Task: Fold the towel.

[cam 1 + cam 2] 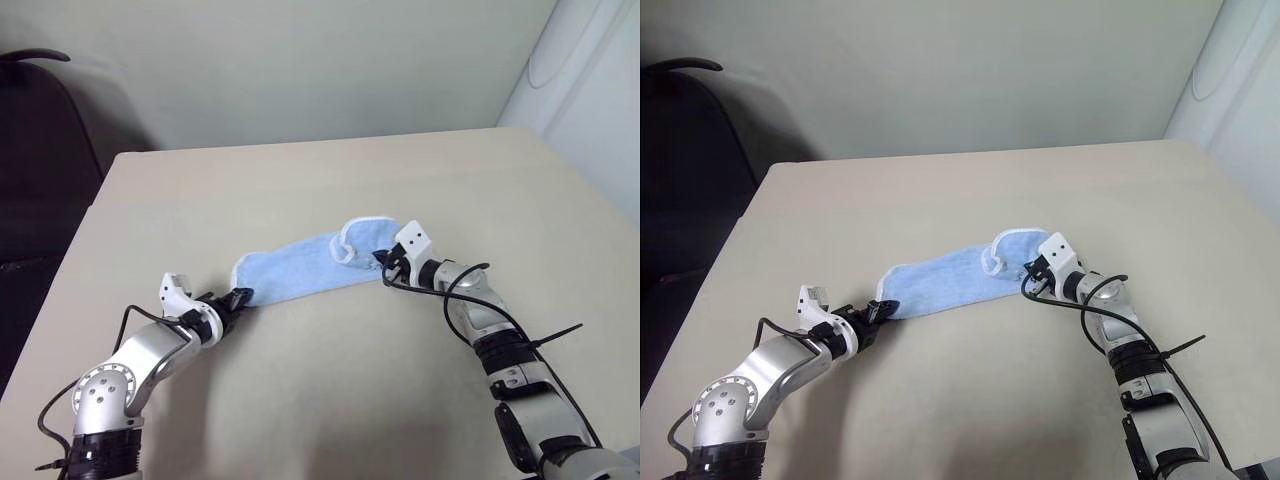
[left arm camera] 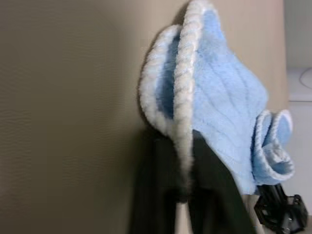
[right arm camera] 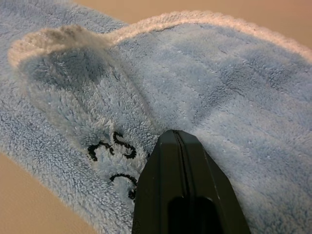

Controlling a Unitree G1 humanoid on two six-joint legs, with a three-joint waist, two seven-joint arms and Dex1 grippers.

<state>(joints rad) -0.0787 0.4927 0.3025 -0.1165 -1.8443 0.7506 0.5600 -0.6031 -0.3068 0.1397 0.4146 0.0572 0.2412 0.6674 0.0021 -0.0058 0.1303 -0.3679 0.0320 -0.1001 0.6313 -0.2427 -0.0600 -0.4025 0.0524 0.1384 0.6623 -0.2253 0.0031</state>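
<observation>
The towel's end in my left gripper will be let go over the curled end at my right gripper's fingertips (image 1: 410, 257) (image 2: 273, 179).
The light-blue towel (image 1: 300, 268) with white edging lies bunched into a long strip across the middle of the beige table (image 1: 300, 180), stretched between both grippers. My left gripper (image 1: 238, 297) is shut on the towel's left end; in the left wrist view its black fingers (image 2: 204, 185) pinch the white edge (image 2: 184, 97). My right gripper (image 1: 386, 262) is shut on the towel's right end, where the cloth curls up into a fold (image 1: 362, 235). In the right wrist view the closed fingertips (image 3: 176, 141) press into the towel (image 3: 234, 87) beside a dark printed mark (image 3: 112, 151).
A dark chair (image 1: 40, 170) stands off the table's left side. A white wall with a thin hanging cord (image 1: 590, 80) stands at the back right beside the table. The table's left edge (image 1: 70, 260) runs close to my left arm. A pale wall rises behind the far edge.
</observation>
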